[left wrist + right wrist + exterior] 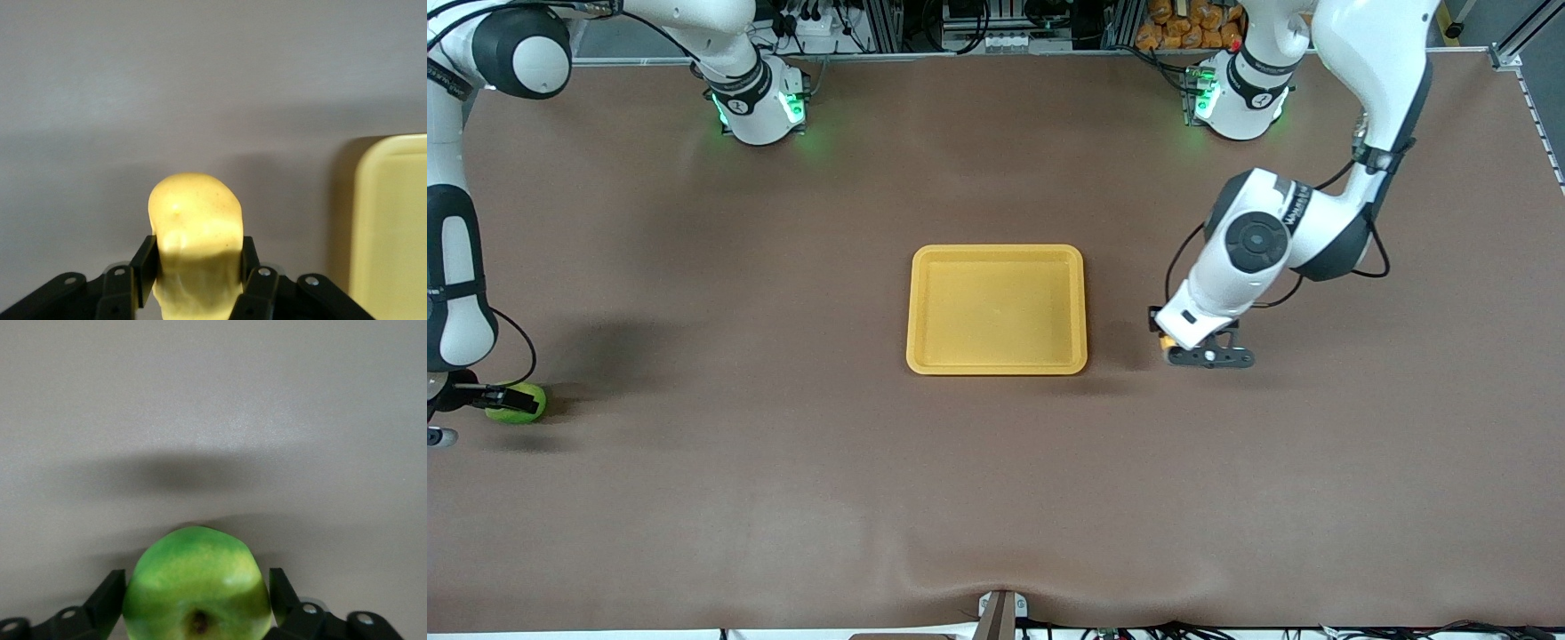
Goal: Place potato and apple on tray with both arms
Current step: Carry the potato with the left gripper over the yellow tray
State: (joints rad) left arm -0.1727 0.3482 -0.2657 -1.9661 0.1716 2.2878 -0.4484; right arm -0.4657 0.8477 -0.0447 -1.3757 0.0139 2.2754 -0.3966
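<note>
The robot's left gripper should release the potato inside the tray [1066, 330] [402, 245], by the rim nearest that gripper.
The yellow-orange tray [996, 252] lies at the table's middle with nothing on it; its rim also shows in the left wrist view [393, 227]. My left gripper [1181, 350] is raised above the table beside the tray, toward the left arm's end, and is shut on the potato [1165, 342]. In the left wrist view the potato [193, 220] sits between the fingers [145, 259]. My right gripper [505, 400] is low at the right arm's end of the table, shut on the green apple [519, 405]. The apple [197, 587] fills the space between its fingers [107, 593].
Both arm bases [758, 107] [1240, 102] glow green at the table's back edge. Brown table surface [783, 293] lies open between the apple and the tray. A small clamp [1000, 613] sits at the table's front edge.
</note>
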